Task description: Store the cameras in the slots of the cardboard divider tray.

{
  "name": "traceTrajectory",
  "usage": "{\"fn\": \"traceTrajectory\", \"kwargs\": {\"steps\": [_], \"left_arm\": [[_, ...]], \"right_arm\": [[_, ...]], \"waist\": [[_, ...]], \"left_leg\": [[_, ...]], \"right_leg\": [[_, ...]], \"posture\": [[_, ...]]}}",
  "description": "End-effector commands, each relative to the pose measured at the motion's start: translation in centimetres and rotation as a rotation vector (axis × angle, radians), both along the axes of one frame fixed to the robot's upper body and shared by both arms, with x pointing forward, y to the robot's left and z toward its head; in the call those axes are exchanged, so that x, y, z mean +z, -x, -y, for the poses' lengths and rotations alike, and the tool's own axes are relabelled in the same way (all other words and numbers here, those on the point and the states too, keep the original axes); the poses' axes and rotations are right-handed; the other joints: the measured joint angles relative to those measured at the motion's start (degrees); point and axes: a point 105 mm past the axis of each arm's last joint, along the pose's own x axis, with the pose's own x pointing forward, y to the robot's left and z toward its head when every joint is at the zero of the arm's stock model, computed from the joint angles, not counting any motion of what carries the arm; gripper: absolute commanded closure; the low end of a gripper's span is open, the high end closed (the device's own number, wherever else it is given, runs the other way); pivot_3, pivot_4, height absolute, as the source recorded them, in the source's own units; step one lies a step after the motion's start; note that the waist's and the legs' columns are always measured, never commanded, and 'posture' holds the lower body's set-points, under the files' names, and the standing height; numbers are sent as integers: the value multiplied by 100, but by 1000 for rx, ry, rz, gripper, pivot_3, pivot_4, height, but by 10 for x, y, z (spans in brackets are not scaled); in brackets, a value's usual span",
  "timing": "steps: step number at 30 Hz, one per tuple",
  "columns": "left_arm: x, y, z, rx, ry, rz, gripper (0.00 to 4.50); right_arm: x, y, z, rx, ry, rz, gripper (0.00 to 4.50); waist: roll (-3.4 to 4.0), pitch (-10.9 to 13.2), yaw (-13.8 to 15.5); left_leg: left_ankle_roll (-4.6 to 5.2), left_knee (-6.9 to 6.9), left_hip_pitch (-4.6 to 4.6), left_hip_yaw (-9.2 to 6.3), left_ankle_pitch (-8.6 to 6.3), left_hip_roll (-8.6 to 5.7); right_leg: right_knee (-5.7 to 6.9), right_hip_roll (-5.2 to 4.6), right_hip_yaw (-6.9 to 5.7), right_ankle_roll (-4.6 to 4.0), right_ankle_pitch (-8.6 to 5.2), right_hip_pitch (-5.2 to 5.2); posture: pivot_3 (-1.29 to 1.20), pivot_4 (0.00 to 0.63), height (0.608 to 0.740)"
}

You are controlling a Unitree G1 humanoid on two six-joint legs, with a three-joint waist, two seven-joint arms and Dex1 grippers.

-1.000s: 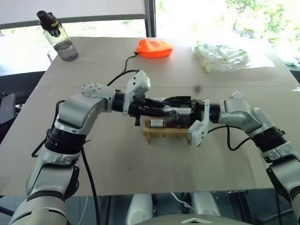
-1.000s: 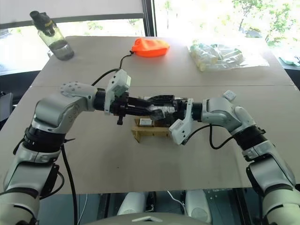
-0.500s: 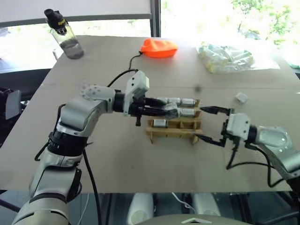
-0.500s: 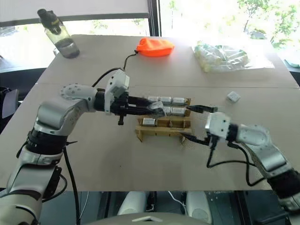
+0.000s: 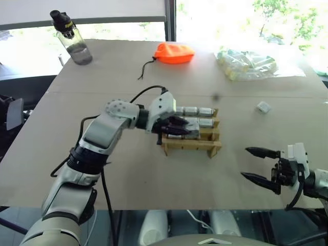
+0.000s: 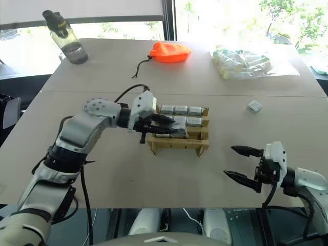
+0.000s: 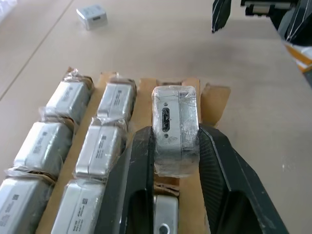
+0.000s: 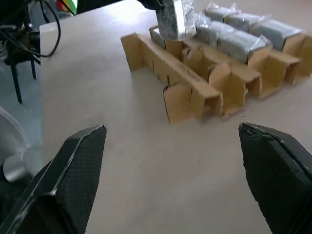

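Next, my right gripper grips the opposite sides of the loose camera (image 5: pixel 264 107), which lies by itself on the table next to the cardboard divider tray.
The cardboard divider tray (image 5: pixel 190 147) lies mid-table, its two far rows filled with wrapped silver-grey cameras (image 5: pixel 196 110). My left gripper (image 5: pixel 176 128) reaches in from the left and is shut on one wrapped camera (image 7: pixel 174 124), held upright just over the tray's near row, with its black fingers (image 7: pixel 135 168) on both sides. Another camera sits in that row under the gripper. A loose camera (image 5: pixel 264 106) lies on the table to the right of the tray. My right gripper (image 5: pixel 247 163) hovers open near the table's front right, well clear of the tray.
At the back of the table stand a water bottle (image 5: pixel 72 43) on the left, an orange pouch (image 5: pixel 174 52) with a dark cord in the middle, and a clear bag (image 5: pixel 246 62) of pale items on the right. Bare tabletop lies between the tray and my right gripper.
My right arm pulled back from the tray to the table's front right, fingers open. My left gripper sank with its camera onto the tray's near row.
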Motion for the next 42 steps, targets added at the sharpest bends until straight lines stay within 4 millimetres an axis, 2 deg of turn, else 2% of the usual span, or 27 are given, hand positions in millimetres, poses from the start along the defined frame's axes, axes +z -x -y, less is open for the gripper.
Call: {"fn": "traceTrajectory", "kwargs": {"steps": [1, 8, 16, 25, 26, 27, 28, 31, 33, 37, 42], "left_arm": [[4, 1, 2, -22, 4, 39, 3830], [2, -7, -3, -14, -12, 68, 3830], [-5, -15, -5, -52, -66, 79, 3830], [-14, -12, 3, -101, -102, 40, 3830], [-14, -11, 3, -102, -99, 28, 2792], [-12, -11, 5, -95, -91, 19, 2437], [-10, -12, 6, -82, -84, 22, 1887], [2, -6, 9, -104, -46, 17, 869], [16, 2, 12, -130, 15, 10, 869], [48, 22, 11, -156, 170, -8, 869], [61, 33, -2, -104, 225, -11, 869]], "right_arm": [[7, 3, 7, 30, 18, 93, 199], [20, -4, 1, 26, -83, 106, 199], [23, -6, -3, 45, -105, 116, 199], [18, -4, 0, 37, -103, 114, 199], [18, -4, 0, 34, -104, 115, 199], [17, -4, 1, 29, -109, 111, 199], [18, -5, 2, 17, -116, 113, 199], [19, -14, 8, -67, -123, 121, 199], [20, -24, 14, -150, -119, 129, 199], [21, -59, 33, -439, -112, 147, 199], [22, -97, 53, -735, -69, 138, 199]], "waist": [[0, 0, 2], [1, 0, 0], [1, 0, -4], [1, -1, -3], [1, -1, -3], [1, -1, -2], [1, -1, -1], [1, 0, -1], [1, -1, -2], [5, -2, -21], [9, -4, -34]], "left_leg": [[0, 0, 0, 0, 0, 0], [-1, 2, 3, -1, 0, 1], [-1, 2, 4, 2, 0, -1], [-1, 2, 2, 1, 0, 0], [-1, 2, 2, 2, 0, 0], [-1, 2, 3, 2, 0, 0], [-1, 2, 2, 2, 0, -1], [0, 4, 2, 0, 1, 0], [-1, 5, 2, 0, 0, 0], [-1, 5, 5, 3, 1, 6], [-3, 4, 7, 2, 2, 7]], "right_leg": [[0, 0, 0, 0, 0, 0], [7, 0, 0, 0, 0, 0], [8, 0, -2, 0, 0, 0], [8, 1, -3, -1, 0, 0], [8, 1, -2, 0, 0, 0], [8, 1, -2, -1, 0, 0], [8, 1, -3, -1, 0, 0], [11, 0, -3, -1, 0, 0], [13, -1, -2, 0, 0, 0], [16, -3, 7, 0, 0, -1], [18, -2, 26, -1, 0, 0]], "posture": [[0, 150, 726], [0, 150, 726], [0, 150, 726], [0, 150, 726], [0, 150, 726], [0, 150, 726], [0, 150, 726], [0, 150, 726], [0, 150, 726], [0, 150, 726], [0, 150, 726]]}}
